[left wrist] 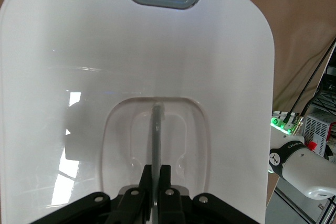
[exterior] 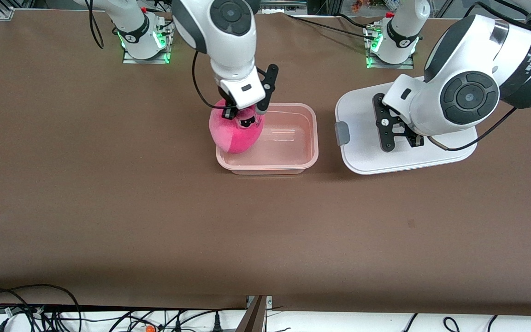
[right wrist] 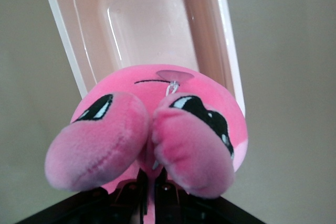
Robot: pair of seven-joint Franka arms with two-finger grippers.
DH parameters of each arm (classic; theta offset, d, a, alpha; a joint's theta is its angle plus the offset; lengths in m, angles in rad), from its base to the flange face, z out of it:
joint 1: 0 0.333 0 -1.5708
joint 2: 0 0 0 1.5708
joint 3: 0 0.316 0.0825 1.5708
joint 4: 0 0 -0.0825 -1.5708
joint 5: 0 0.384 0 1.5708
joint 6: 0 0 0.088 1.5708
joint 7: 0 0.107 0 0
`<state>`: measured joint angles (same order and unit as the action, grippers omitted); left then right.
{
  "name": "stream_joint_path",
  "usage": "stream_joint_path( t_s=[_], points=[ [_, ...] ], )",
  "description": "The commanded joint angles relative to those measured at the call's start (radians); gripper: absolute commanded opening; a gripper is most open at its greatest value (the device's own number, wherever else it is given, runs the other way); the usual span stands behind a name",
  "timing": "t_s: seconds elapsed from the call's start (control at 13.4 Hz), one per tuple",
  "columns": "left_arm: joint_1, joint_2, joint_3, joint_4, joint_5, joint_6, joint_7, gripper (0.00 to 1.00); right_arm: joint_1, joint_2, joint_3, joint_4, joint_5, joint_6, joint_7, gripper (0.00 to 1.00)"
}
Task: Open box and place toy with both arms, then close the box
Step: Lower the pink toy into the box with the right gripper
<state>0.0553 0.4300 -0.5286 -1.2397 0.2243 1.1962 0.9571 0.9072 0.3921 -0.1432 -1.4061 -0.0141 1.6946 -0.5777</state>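
Observation:
I will let the pink plush toy go from my right gripper on the middle of the pinkish tub's bottom (exterior: 270, 145) (right wrist: 161, 44).
The open pinkish tub of the box (exterior: 314, 138) stands mid-table with its lid off. My right gripper (exterior: 242, 113) is shut on the pink plush toy (exterior: 235, 133) and holds it over the tub's end toward the right arm. In the right wrist view the toy (right wrist: 157, 124) hangs from the gripper (right wrist: 155, 174) above the empty tub (right wrist: 63, 30). The white lid (exterior: 362, 138) is held up in the air beside the tub toward the left arm's end. My left gripper (exterior: 401, 133) is shut on its clear handle (left wrist: 156, 129). The left gripper also shows in the left wrist view (left wrist: 156, 174).
A grey clip (exterior: 342, 133) sits on the lid's edge facing the tub. Both arm bases (exterior: 143, 37) stand along the table edge farthest from the front camera. Loose cables (exterior: 39, 313) run below the table's near edge.

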Motion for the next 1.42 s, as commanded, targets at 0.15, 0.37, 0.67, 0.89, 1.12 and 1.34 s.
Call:
stream_joint_path(
  t_s=[0.15,0.37,0.67,0.89,1.12,1.34],
  points=[
    [-0.003,0.01,-0.013,0.028,0.033,-0.023,0.025,0.0,0.048,0.117,-0.006,0.021,-0.053,0.019,-0.013,0.0],
    [-0.005,0.012,-0.013,0.029,0.03,-0.023,0.023,0.0,0.062,0.191,-0.006,0.021,-0.06,0.086,0.031,0.0],
    [-0.005,0.012,-0.013,0.029,0.029,-0.024,0.023,0.0,0.084,0.292,-0.006,0.016,-0.111,0.175,0.108,0.0],
    [-0.005,0.012,-0.014,0.029,0.026,-0.024,0.022,0.0,0.098,0.352,-0.007,0.013,-0.138,0.282,0.159,0.98],
    [-0.008,0.012,-0.014,0.029,0.027,-0.024,0.022,0.0,0.088,0.355,-0.007,0.03,-0.118,0.383,0.307,1.0],
    [-0.008,0.012,-0.014,0.029,0.027,-0.024,0.022,0.0,0.088,0.353,-0.009,0.039,-0.057,0.523,0.445,1.0]
  ],
)
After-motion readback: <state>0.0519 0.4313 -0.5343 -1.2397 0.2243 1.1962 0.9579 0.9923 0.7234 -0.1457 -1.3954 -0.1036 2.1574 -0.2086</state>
